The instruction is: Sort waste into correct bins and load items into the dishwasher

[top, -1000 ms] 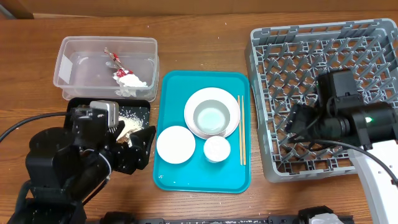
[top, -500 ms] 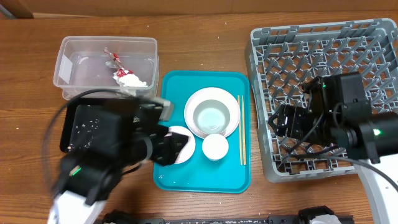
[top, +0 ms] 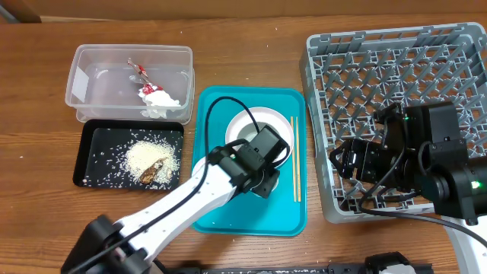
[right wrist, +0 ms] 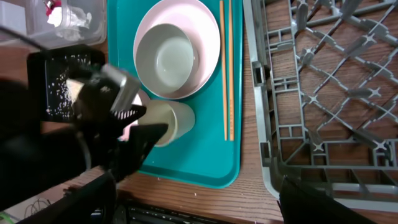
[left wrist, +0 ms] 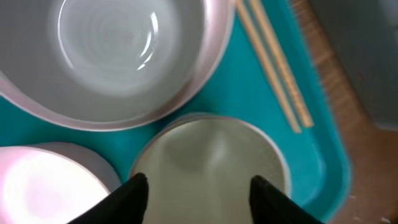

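Note:
The small white cup's opening is wider than the left gripper's finger gap, so the robot should pinch one side of the cup's rim (left wrist: 140, 157) before passing the cup over.
My left gripper (top: 262, 176) (left wrist: 199, 194) is open over the small white cup (left wrist: 211, 155) on the teal tray, one finger on each side of its rim. The cup also shows in the right wrist view (right wrist: 173, 122). A grey-white bowl (top: 257, 141) (left wrist: 118, 50) sits in a pale pink plate (right wrist: 199, 37) behind it. A pale pink bowl (left wrist: 37, 186) is left of the cup. Two chopsticks (top: 295, 160) (right wrist: 227, 68) lie on the tray's right. My right gripper (top: 348, 161) (right wrist: 202, 200) is open and empty at the dish rack's (top: 396, 68) left edge.
The clear tub (top: 91, 76) at back left holds a white napkin (top: 161, 100) and a red wrapper (top: 144, 80). The black tray (top: 95, 152) in front of it holds rice (top: 148, 156) and a brown scrap (top: 154, 171). The teal tray (top: 251, 217) lies between them and the rack.
My left arm has swung right from beside the black tray across the teal tray to the cup. My right arm has shifted a little toward the front over the rack.

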`<state>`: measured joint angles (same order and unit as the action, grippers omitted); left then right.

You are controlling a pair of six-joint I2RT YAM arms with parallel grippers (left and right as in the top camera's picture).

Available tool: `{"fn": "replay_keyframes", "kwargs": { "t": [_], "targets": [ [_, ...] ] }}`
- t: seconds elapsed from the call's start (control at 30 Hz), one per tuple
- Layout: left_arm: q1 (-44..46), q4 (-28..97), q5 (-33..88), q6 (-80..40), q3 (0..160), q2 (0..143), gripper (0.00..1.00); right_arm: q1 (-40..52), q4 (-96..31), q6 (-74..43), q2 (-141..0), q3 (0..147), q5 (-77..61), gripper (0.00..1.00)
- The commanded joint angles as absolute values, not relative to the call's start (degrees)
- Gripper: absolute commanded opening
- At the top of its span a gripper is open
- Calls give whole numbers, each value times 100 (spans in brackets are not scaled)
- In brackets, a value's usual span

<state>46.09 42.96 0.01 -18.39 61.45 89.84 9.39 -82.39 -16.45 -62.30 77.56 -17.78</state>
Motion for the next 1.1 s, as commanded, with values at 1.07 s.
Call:
{"fn": "replay_keyframes", "kwargs": {
  "t": [1.07],
  "targets": [
    [4523,5210,-475,-2576,6812,9592,55,937,-8326,-1601,-6171,7797,-1813,86]
  ]
}}
